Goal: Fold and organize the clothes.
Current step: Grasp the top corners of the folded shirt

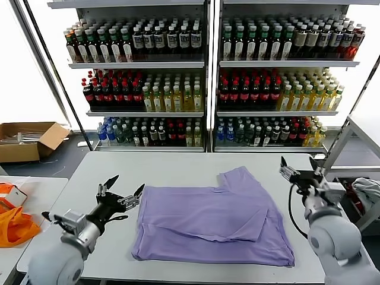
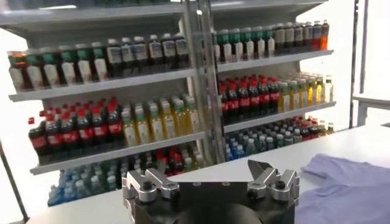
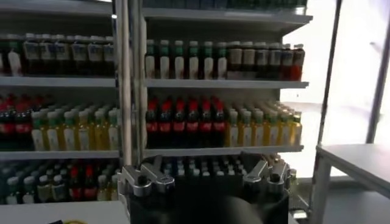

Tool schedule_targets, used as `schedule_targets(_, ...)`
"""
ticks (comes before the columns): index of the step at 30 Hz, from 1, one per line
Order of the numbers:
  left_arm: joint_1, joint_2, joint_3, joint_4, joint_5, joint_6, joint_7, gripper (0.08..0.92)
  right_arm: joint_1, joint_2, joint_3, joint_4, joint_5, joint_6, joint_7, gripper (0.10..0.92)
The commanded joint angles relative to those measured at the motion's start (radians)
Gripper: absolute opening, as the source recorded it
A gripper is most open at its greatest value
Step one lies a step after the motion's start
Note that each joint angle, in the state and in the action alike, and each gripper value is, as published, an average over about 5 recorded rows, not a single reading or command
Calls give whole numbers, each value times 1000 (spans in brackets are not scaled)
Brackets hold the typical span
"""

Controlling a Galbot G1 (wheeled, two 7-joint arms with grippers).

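Note:
I should next move my right gripper to the lavender T-shirt and close it on its sleeve's far corner (image 1: pixel 244 168), the one nearest the bottle shelves.
The clothes are one lavender T-shirt (image 1: pixel 211 222) lying partly folded on the grey table (image 1: pixel 172 166). One part is laid over the middle and a sleeve points toward the far edge. My left gripper (image 1: pixel 127 185) hovers open just left of the shirt's left edge, holding nothing. My right gripper (image 1: pixel 298 163) is raised open off the shirt's right side, also empty. In the left wrist view the left gripper (image 2: pixel 206 173) has its jaws spread wide, and the shirt (image 2: pixel 347 182) lies off to one side. The right wrist view shows the right gripper (image 3: pixel 207 167) facing the shelves, with no shirt in sight.
Shelves of bottles (image 1: pixel 208 83) stand behind the table. An orange bag (image 1: pixel 15 225) lies on a side table at the left, with a cardboard box (image 1: pixel 27 139) on the floor beyond. At the right are a pale cloth (image 1: pixel 368 193) and a metal frame (image 1: pixel 341 145).

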Motion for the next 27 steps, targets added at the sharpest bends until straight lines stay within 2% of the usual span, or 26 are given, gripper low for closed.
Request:
schedule_targets(1,-376,79,232,384,-173,39,75,822,348,-117,-324,-307,201,-40,-147,823)
schedule_targets(10,-404,49,260,492,-178,51,85,822,444,-32,-437,-508,146,-43,-246,823)
schedule_targets(18,-394,35,255,509,-171,61,88,823,472,31,-431,-631,79,-40,-379,823)
schedule_targets(27,-392,9,261,509,-156,61,90,823,465,104,-359,-688,65,-40,-282,823)
